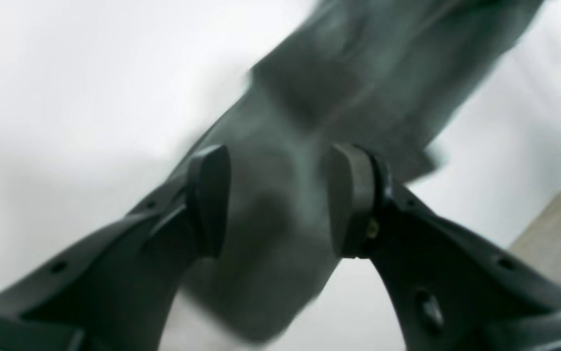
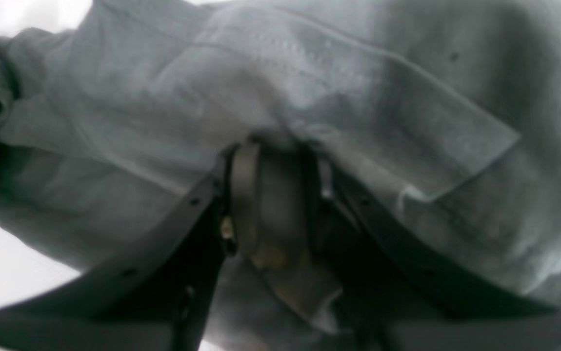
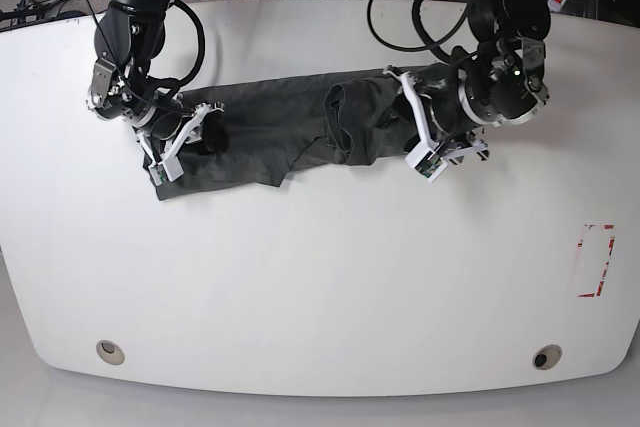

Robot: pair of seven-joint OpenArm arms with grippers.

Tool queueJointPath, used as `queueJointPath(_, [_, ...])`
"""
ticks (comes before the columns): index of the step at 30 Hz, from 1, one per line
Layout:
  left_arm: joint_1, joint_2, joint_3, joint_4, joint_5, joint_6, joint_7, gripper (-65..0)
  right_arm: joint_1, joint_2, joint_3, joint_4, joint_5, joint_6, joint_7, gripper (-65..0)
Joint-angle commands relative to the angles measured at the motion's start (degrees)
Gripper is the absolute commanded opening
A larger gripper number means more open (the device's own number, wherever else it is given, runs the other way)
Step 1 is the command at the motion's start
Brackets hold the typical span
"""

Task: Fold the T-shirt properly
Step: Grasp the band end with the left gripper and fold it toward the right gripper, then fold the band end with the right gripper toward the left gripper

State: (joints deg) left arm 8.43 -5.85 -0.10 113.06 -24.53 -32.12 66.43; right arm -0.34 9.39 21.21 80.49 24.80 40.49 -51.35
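Observation:
The robot's right gripper needs to straighten the T-shirt's fold next to the pointed corner on the dark grey band's near edge (image 3: 263, 174) (image 2: 126, 29). The T-shirt now lies across the table's far half.
The dark grey T-shirt (image 3: 280, 122) lies in a long rumpled band across the far half of the white table (image 3: 320, 277). At its left end, my right gripper (image 3: 196, 133) is shut on a fold of it. The right wrist view shows that hemmed cloth (image 2: 407, 97) pinched between the pads of the right gripper (image 2: 278, 148). At the bunched right end of the band, my left gripper (image 3: 402, 123) hovers over the cloth. In the blurred left wrist view the left gripper (image 1: 280, 156) stands open, with the T-shirt (image 1: 358, 63) lying beyond its jaws.
A red tape rectangle (image 3: 597, 259) marks the table near its right edge. Two round holes (image 3: 110, 351) (image 3: 545, 356) sit near the front edge. Cables (image 3: 400, 7) trail behind both arms at the back. The table's edge and the floor (image 1: 553, 239) show in the left wrist view.

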Motion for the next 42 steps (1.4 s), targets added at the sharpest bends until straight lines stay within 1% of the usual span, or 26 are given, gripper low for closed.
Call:
queueJointPath(1, [0.6,-1.5,-1.6,0.7,-0.9,-2.3,-0.5,-36.5,-0.5,0.8,-0.2,4.0,0.7,-0.5,-2.2,-50.6])
queueJointPath(5, [2.0,-1.8,-5.9,0.0,-0.3,-6.4,-2.0,-41.3,-1.0,0.8,-0.2,8.8,4.4,-0.5,-4.3,-50.6])
queueJointPath(7, [2.9,-1.8,-7.2,-1.3,-0.3,-7.7,-3.3,-43.6,-1.2,0.8,-0.2,11.2,6.5,-0.5,-5.5,-50.6])
queueJointPath(10, [2.9,-1.9,-7.5,-4.3,-0.3,-7.9,-5.2,-45.6,-1.2,0.8,-0.3,15.1,10.7,-0.5,-7.9,-50.4])
queueJointPath(14, [2.3,-1.9,-7.5,-8.7,-0.3,-7.9,-5.4,-46.4,-1.0,0.8,-0.6,19.2,18.7,-0.5,-10.9,-50.4])
queueJointPath(16, [1.7,-2.5,-7.5,-10.8,-0.3,-7.9,-5.4,-47.5,-0.8,0.7,-3.7,20.6,22.6,-0.5,-12.1,-50.4])
queueJointPath(18, [1.6,-3.4,-7.5,-11.9,-0.4,-7.9,-5.4,-48.6,-0.2,0.7,-8.4,21.7,24.3,-0.5,-12.2,-50.4])
queueJointPath(20, [1.6,-3.5,-7.5,-11.9,-0.4,-7.9,-5.4,-48.5,-0.2,0.1,-12.0,22.4,24.1,-0.5,-12.2,-50.4])
queueJointPath(22, [1.9,-3.6,-7.5,-11.8,-0.6,-7.9,-5.4,-48.5,-0.2,-2.0,-16.2,22.9,24.1,-0.5,-12.2,-50.4])
queueJointPath(25, [2.0,-4.7,-7.5,-11.8,-0.6,-7.9,-5.4,-48.5,0.0,-4.0,-20.6,22.4,23.5,-0.5,-12.3,-50.4])
queueJointPath(28, [2.0,-4.9,-7.5,-11.8,-0.7,-7.9,-5.4,-48.5,0.9,-6.4,-23.9,22.4,20.3,-0.5,-12.3,-50.4])
queueJointPath(31, [1.9,-4.8,-7.5,-11.8,-0.7,-7.9,-5.4,-48.5,0.8,-8.4,-29.6,22.5,17.9,-0.5,-12.1,-50.4])
queueJointPath(33, [1.9,-4.8,-7.5,-11.7,-0.7,-7.9,-5.4,-48.5,0.9,-9.5,-31.4,21.7,16.0,-0.5,-11.6,-50.4])
queueJointPath(34, [1.9,-4.8,-7.5,-11.7,-0.8,-7.9,-5.4,-48.5,1.0,-10.4,-32.1,20.4,14.0,-0.5,-11.0,-50.4])
queueJointPath(38, [1.8,-4.8,-7.5,-11.7,-0.8,-7.9,-5.4,-48.5,2.7,-11.9,-34.2,15.1,8.3,-0.5,-8.0,-50.4])
queueJointPath(40, [1.8,-4.8,-7.5,-11.7,-0.8,-7.9,-5.4,-48.5,3.5,-12.2,-34.6,12.3,6.7,-0.5,-6.2,-50.6])
queueJointPath(42, [1.8,-4.7,-7.5,-11.7,-0.8,-7.9,-5.4,-48.5,5.0,-11.9,-34.5,7.9,4.8,-0.5,-3.1,-50.7])
